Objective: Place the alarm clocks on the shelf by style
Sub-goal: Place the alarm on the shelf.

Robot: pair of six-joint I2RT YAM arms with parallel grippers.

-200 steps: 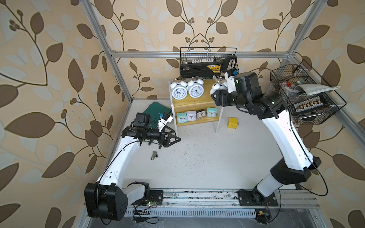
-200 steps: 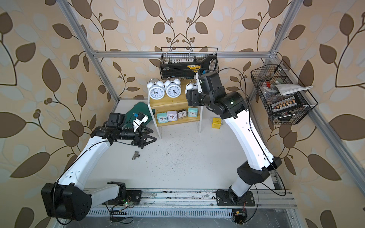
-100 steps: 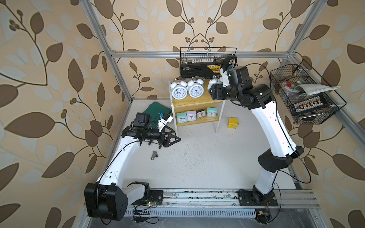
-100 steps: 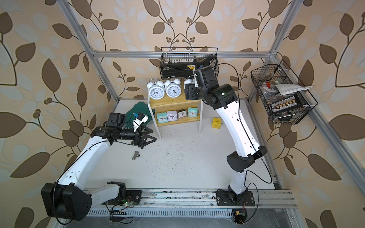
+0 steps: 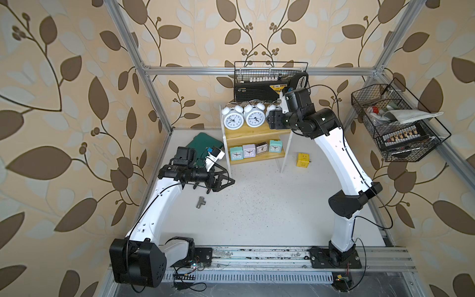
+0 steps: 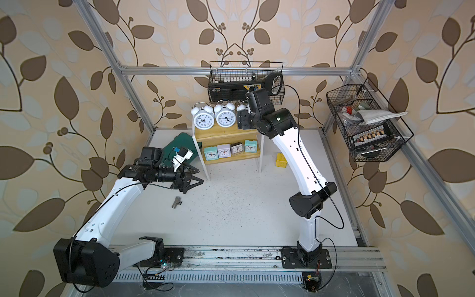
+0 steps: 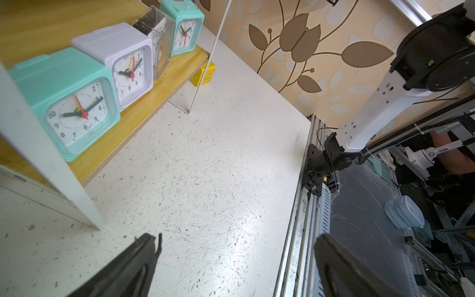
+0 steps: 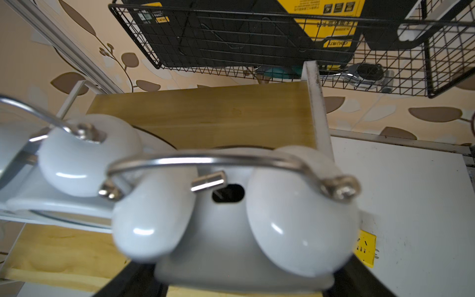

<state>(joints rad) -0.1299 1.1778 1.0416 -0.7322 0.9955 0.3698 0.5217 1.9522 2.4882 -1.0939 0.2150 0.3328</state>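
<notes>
My right gripper is to place the third twin-bell clock next. It will release it on the top board (image 5: 278, 124) (image 8: 242, 240) next to the second white twin-bell clock.
On the top board of the shelf (image 5: 253, 132) stand two white twin-bell alarm clocks (image 5: 233, 120) (image 5: 254, 119). My right gripper (image 5: 273, 120) is shut on a third twin-bell clock (image 8: 231, 231) at the board's right end, beside the second one; whether it touches the board I cannot tell. In a top view only its bell (image 6: 241, 107) shows. The lower board holds a mint clock (image 7: 74, 110), a lilac one (image 7: 128, 69), a grey one (image 7: 159, 33) and another mint one (image 7: 183, 30). My left gripper (image 7: 236, 237) hangs open and empty over the table by the shelf's left leg.
A yellow cube (image 5: 302, 160) lies on the table right of the shelf. A small metal fitting (image 5: 201, 203) lies near the left gripper, and a green cloth (image 5: 203, 140) sits behind it. Black wire baskets hang on the back wall (image 5: 270, 82) and the right wall (image 5: 395, 123).
My right gripper has carried the twin-bell clock leftward onto the right end of the shelf's top board. The left arm has not moved.
</notes>
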